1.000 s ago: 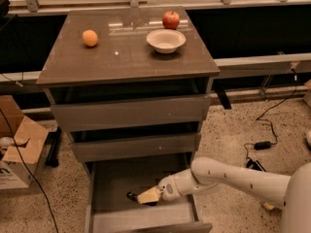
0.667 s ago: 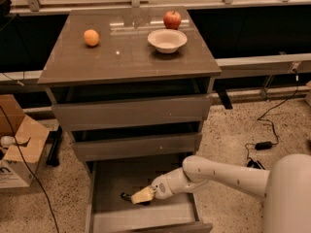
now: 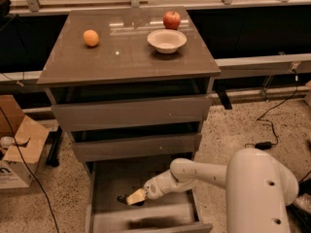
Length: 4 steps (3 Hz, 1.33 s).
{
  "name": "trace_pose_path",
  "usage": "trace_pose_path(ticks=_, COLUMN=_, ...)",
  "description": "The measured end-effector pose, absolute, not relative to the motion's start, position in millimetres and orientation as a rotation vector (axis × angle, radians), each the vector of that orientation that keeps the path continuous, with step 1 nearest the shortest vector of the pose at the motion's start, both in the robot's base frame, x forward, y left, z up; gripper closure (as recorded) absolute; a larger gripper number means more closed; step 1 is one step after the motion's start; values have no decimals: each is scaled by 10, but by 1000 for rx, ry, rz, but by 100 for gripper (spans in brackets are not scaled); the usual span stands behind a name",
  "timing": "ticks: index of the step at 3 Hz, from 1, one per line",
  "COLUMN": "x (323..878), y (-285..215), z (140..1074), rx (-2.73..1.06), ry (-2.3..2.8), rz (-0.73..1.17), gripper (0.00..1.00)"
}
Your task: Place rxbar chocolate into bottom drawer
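Note:
I need to release the rxbar chocolate midway across the bottom drawer's grey bottom (image 3: 145, 206), toward the drawer's front.
The bottom drawer (image 3: 109, 178) is pulled open below two shallower closed drawers. My gripper (image 3: 134, 197) reaches down into it from the right and sits low over the grey floor, left of the middle. It is shut on the rxbar chocolate (image 3: 123, 198), a small dark bar that sticks out to the left of the pale fingertips (image 3: 137, 196). Most of the bar is hidden by the fingers.
On the cabinet top (image 3: 121, 57) are an orange (image 3: 91, 38), a white bowl (image 3: 166, 40) and a red apple (image 3: 171, 20). A cardboard box (image 3: 17, 154) stands on the floor to the left. Cables (image 3: 265, 142) lie on the floor to the right.
My gripper has moved left and slightly lower inside the bottom drawer, carrying the dark bar with it. The camera has not moved.

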<state>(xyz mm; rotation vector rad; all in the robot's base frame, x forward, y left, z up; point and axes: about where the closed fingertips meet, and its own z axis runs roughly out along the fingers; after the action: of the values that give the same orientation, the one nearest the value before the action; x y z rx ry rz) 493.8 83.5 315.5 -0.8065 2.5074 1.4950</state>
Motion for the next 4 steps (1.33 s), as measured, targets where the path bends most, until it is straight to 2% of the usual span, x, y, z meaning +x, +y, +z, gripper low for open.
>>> trace_pose_path(ticks=3, x=5176, y=494, z=1621, rx=-523, ry=2687, rz=1344, gripper=100)
trace_pose_path(ticks=4, x=5242, y=241, z=1451, rx=-457, ry=2723, rz=1233, gripper=81)
